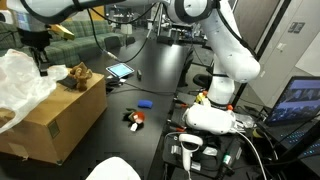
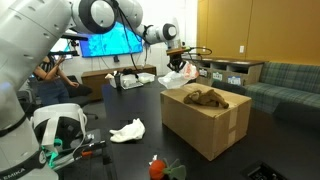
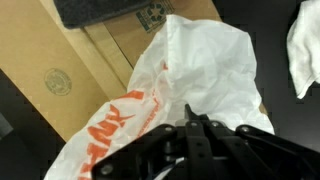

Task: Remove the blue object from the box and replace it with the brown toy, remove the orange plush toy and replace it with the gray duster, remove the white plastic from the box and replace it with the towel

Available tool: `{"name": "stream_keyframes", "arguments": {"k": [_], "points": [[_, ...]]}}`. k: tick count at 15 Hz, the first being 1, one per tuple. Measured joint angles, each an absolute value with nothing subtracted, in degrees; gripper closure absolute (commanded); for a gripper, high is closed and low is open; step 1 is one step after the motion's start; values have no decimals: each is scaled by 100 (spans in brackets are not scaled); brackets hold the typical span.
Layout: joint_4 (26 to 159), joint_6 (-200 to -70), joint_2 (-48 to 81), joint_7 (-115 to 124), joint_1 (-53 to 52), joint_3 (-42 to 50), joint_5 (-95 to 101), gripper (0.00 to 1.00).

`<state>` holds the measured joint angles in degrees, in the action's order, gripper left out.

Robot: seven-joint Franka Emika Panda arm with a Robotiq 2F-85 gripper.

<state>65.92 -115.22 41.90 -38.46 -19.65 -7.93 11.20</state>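
Observation:
Next, I open my gripper and let go of the white plastic on the dark table (image 1: 99, 131), in the space between the box and the white towel.
The box (image 1: 55, 125) (image 2: 210, 130) stands on the dark table. The brown toy (image 1: 78, 75) (image 2: 205, 97) lies on top of it. My gripper (image 1: 40, 58) (image 2: 177, 62) (image 3: 190, 110) hangs over one end of the box, shut on the white plastic (image 1: 20, 82) (image 2: 180, 78) (image 3: 195, 65), a crumpled bag with orange print. In the wrist view a dark grey oblong block (image 3: 100, 10), apparently the gray duster, rests by the cardboard (image 3: 90, 60). The blue object (image 1: 145, 103) and the orange plush toy (image 1: 135, 118) (image 2: 157, 165) lie on the table. The white towel (image 2: 128, 130) (image 3: 305, 50) lies on the table too.
A lit tablet (image 1: 120, 70) lies at the table's far side. A large screen (image 2: 105, 42) stands behind the table. The robot's white base (image 1: 225, 70) and a second white device (image 1: 205, 120) (image 2: 55, 130) stand at the table's edge. A sofa (image 2: 280, 85) is beyond the box.

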Motion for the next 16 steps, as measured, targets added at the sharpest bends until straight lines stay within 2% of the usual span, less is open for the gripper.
{"name": "stream_keyframes", "arguments": {"k": [8, 16], "points": [[8842, -11789, 2810, -5105, -1688, -849, 1247, 100], [11363, -13085, 2045, -5396, -1353, -986, 1679, 100]]}}
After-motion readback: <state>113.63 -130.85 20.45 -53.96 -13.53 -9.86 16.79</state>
